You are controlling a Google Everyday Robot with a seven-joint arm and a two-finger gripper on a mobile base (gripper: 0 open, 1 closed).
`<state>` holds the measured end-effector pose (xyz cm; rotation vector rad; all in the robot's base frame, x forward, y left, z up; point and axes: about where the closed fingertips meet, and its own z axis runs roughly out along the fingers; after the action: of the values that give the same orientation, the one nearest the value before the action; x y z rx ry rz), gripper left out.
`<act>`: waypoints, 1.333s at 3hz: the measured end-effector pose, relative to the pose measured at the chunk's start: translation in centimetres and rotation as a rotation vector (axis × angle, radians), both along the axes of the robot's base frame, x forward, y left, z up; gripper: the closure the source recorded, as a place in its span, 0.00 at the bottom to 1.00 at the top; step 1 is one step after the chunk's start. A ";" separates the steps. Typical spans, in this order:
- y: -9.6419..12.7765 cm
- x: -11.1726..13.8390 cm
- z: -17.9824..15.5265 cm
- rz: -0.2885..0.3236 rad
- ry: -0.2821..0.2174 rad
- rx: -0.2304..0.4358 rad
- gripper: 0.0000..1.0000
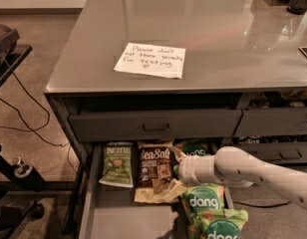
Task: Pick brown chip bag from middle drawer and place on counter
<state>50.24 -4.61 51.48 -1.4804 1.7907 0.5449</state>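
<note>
Next, I close my gripper on the middle of the brown chip bag's side edge (pixel 172 165), the one that faces the green dang bags.
The brown chip bag (pixel 154 167) lies flat in the open middle drawer (pixel 124 218), its "Sea Salt" lettering facing up. My gripper (pixel 172 189) reaches in from the right on a white arm (pixel 243 169) and sits low over the bag's lower right corner, touching or nearly touching it. The counter (pixel 208 29) is the glossy grey top above, with a white handwritten note (pixel 150 60) on it.
A small green-and-white bag (pixel 116 163) lies left of the brown bag. Green "dang" bags (pixel 206 205) lie to its right and front, under my arm. A closed drawer front with a bar handle (pixel 156 127) overhangs the drawer's back. A black stand and cables (pixel 14 108) are at the left.
</note>
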 end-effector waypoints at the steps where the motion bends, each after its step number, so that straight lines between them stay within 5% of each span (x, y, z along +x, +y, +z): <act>1: 1.2 1.5 -1.2 -0.002 -0.016 0.009 0.00; 4: 3.4 6.3 -7.1 -0.059 -0.039 -0.109 0.00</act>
<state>56.56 -1.19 44.37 -1.4952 1.8522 0.3916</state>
